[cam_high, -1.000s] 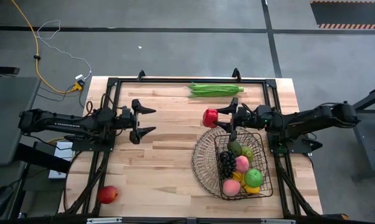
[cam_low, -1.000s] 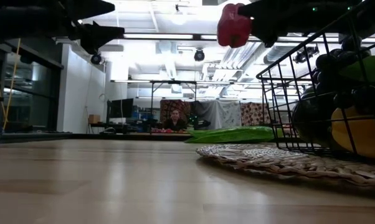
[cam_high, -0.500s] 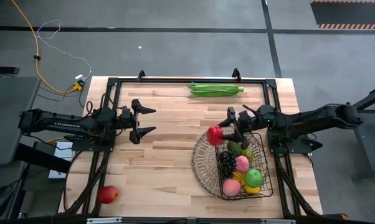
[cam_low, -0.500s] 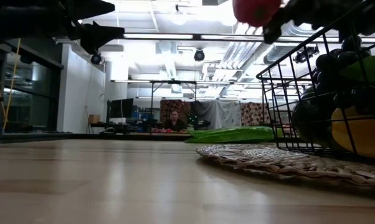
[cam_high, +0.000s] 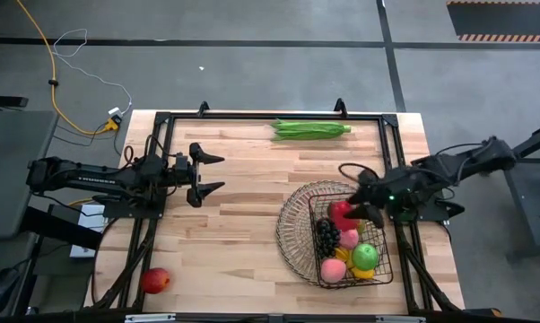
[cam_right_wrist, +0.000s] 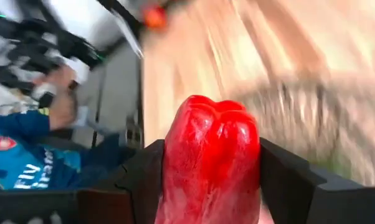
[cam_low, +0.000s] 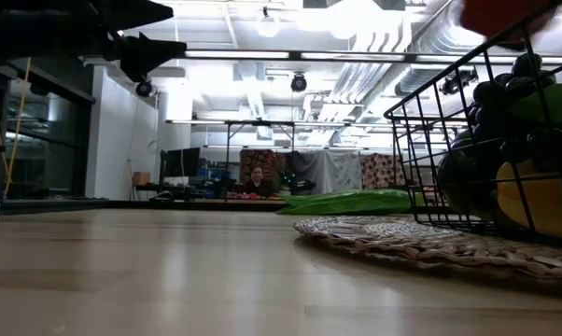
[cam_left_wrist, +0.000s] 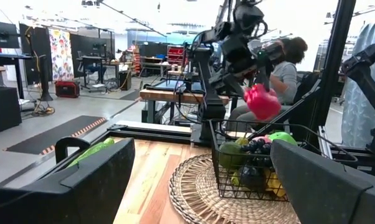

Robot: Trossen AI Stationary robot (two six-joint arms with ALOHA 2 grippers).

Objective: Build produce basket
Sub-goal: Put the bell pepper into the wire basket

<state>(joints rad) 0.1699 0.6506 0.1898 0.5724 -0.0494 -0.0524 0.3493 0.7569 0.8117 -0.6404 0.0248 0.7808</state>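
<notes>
The red pepper will go down in the dark wire basket's far corner point(cam_high: 360, 214), behind the peach, where I will set it with my right gripper.
The dark wire basket point(cam_high: 378, 269) stands on a round woven mat at the table's right and holds grapes, peaches, a green apple and other fruit. My right gripper point(cam_high: 352, 212) is shut on the red pepper point(cam_high: 341, 213) above the basket's far part; the pepper also shows in the right wrist view point(cam_right_wrist: 211, 165) and the left wrist view point(cam_left_wrist: 262, 102). My left gripper point(cam_high: 214, 173) is open and empty above the table's left half. An ear of corn in its green husk point(cam_high: 310, 129) lies at the far edge. A red apple point(cam_high: 155, 280) lies near the front left corner. My right gripper pinches the red pepper's two sides point(cam_right_wrist: 175, 168) between its two fingers. The fingers come from the table's right, slanting down. The pepper is lifted clear, above the fruit in the basket.
The woven mat point(cam_high: 292, 235) reaches out left of the basket. A black frame point(cam_high: 252, 117) runs along the table's far edge and sides. Bare wood lies between the left gripper and the basket. A seated person shows beyond the table in the left wrist view point(cam_left_wrist: 287, 62).
My right gripper has carried the red pepper from over the bare table beyond the basket toward the near and right edges, and now holds it over the basket's far part. It has tipped downward. The left arm has kept still.
</notes>
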